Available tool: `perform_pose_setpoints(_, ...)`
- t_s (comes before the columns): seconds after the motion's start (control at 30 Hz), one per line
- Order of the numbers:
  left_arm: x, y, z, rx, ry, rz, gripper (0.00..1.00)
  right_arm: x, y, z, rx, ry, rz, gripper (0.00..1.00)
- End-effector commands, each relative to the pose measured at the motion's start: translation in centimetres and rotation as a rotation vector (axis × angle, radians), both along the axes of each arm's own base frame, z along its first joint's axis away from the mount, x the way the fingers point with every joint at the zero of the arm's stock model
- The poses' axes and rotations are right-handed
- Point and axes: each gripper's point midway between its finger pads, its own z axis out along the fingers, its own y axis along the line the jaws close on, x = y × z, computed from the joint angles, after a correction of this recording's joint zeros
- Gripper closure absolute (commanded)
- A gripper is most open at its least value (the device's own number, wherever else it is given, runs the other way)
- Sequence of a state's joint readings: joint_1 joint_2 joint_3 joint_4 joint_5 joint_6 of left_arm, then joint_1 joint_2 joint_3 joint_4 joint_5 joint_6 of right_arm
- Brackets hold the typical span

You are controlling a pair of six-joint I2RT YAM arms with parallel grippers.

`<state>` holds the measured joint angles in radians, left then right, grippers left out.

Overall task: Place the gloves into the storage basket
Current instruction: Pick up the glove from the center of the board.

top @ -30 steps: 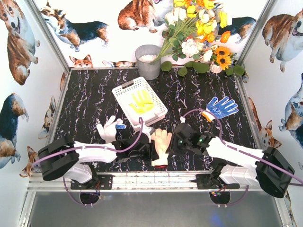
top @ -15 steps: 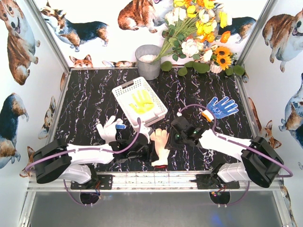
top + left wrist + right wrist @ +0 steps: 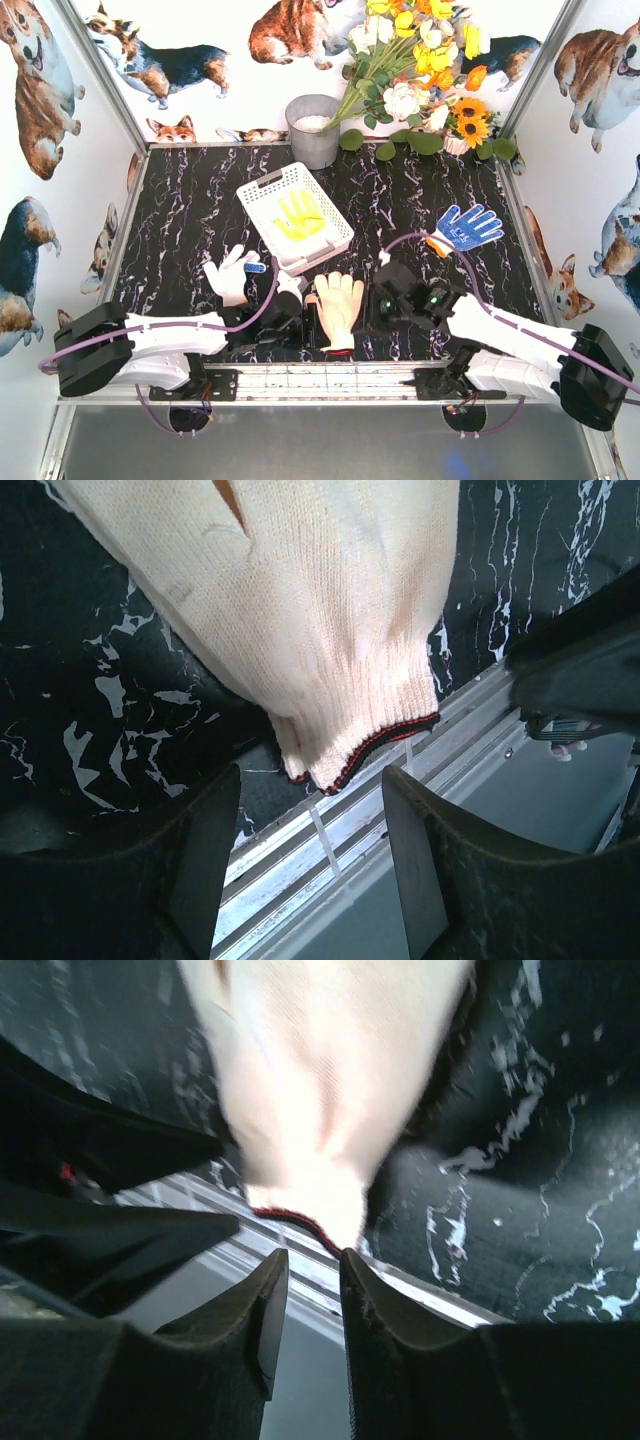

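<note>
My left gripper should move further in and pinch the cuff's ribbed corner point(image 3: 300, 748) before lifting, because its open fingers barely reach the cream glove's red edge.
A cream glove with a red cuff point(image 3: 338, 303) lies flat near the table's front edge, between my two grippers. In the left wrist view this glove point(image 3: 330, 620) fills the top, and my left gripper point(image 3: 310, 825) stands open just short of its cuff, with nothing between the fingers. My right gripper point(image 3: 310, 1260) is open by a narrow gap, its tips right at the red cuff point(image 3: 300, 1222). The white storage basket point(image 3: 262, 190) holds a yellow glove point(image 3: 300, 215). A white glove with a blue patch point(image 3: 232, 272) lies left of the basket, and a blue glove point(image 3: 466, 226) lies at the right.
A grey metal bucket point(image 3: 313, 130) stands behind the basket, with a bunch of flowers point(image 3: 420, 80) at the back right. The aluminium front rail point(image 3: 330, 380) runs just below the cream glove's cuff. Printed walls close in the table on three sides.
My left gripper's jaws have spread apart at the cream glove's cuff. The right arm swung in towards the glove, then drew back to the right, its jaws parting slightly.
</note>
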<state>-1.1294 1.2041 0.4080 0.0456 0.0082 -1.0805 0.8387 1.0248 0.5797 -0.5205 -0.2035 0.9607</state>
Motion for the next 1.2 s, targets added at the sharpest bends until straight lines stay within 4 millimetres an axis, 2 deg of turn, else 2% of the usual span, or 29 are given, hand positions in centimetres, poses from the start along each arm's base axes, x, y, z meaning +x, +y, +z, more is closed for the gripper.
perform_pose_setpoints(0.0,-0.3,-0.4,-0.1,-0.023,0.03,0.017,0.46,-2.2,0.6,-1.7,0.022,0.082,0.002,0.71)
perform_pose_setpoints(0.17,-0.5,-0.5,-0.4,-0.042,0.047,0.024,0.46,-2.8,1.1,-2.6,0.021,0.099,0.012,0.74)
perform_pose_setpoints(0.43,-0.7,-0.6,-1.1,-0.029,0.064,0.017,0.49,-2.5,1.6,-2.9,0.034,0.092,0.006,0.79)
perform_pose_setpoints(0.67,-0.7,-0.9,-1.5,-0.035,0.073,0.012,0.52,-2.9,1.8,-4.5,0.002,0.127,0.018,0.86)
perform_pose_setpoints(1.17,-1.1,-1.8,-2.4,-0.042,0.099,-0.015,0.57,-2.7,2.6,-5.4,0.006,0.136,0.02,0.88)
